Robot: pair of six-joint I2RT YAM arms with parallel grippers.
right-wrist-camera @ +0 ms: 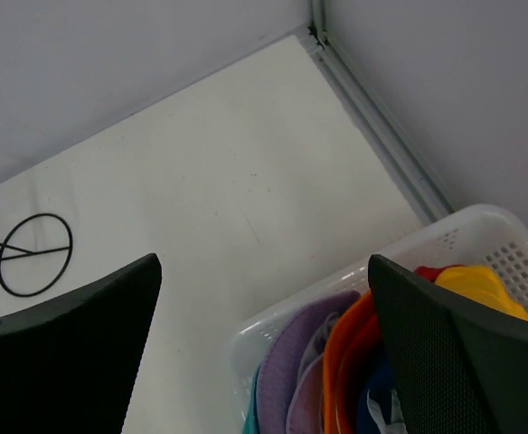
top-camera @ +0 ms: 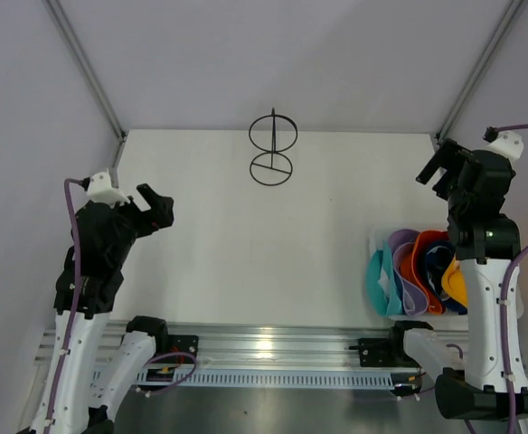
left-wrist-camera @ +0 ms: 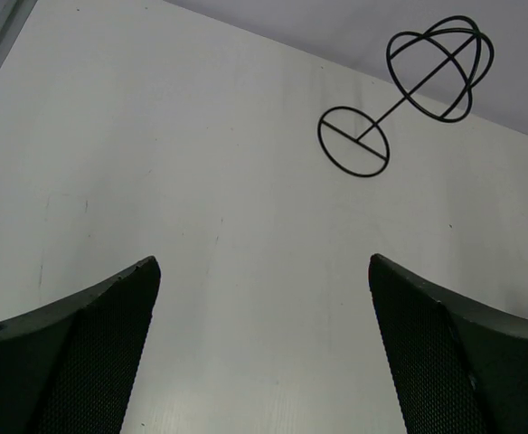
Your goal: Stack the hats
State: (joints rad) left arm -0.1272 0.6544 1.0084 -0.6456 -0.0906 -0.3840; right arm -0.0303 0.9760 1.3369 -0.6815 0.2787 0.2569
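The yellow hat's edge (top-camera: 454, 267) (right-wrist-camera: 449, 282), on the side toward the orange hat, should be gripped next by my right gripper once it goes down into the white mesh basket.
Several hats (top-camera: 418, 271) stand packed on edge in a white mesh basket (top-camera: 375, 237) at the table's right: teal (top-camera: 375, 282), lavender (top-camera: 401, 271), orange (top-camera: 424, 268), navy (top-camera: 439, 267), yellow (top-camera: 456, 282). The right wrist view shows the lavender (right-wrist-camera: 293, 362), orange (right-wrist-camera: 347, 353) and yellow (right-wrist-camera: 476, 285) hats and a bit of red. My right gripper (top-camera: 438, 167) is open and empty, raised beyond the basket. My left gripper (top-camera: 158, 210) is open and empty over the table's left side, far from the hats.
A thin black wire stand (top-camera: 272, 152) with two rings stands at the back middle; it also shows in the left wrist view (left-wrist-camera: 400, 90) and partly in the right wrist view (right-wrist-camera: 33, 253). Walls and metal frame posts (right-wrist-camera: 381, 127) border the table.
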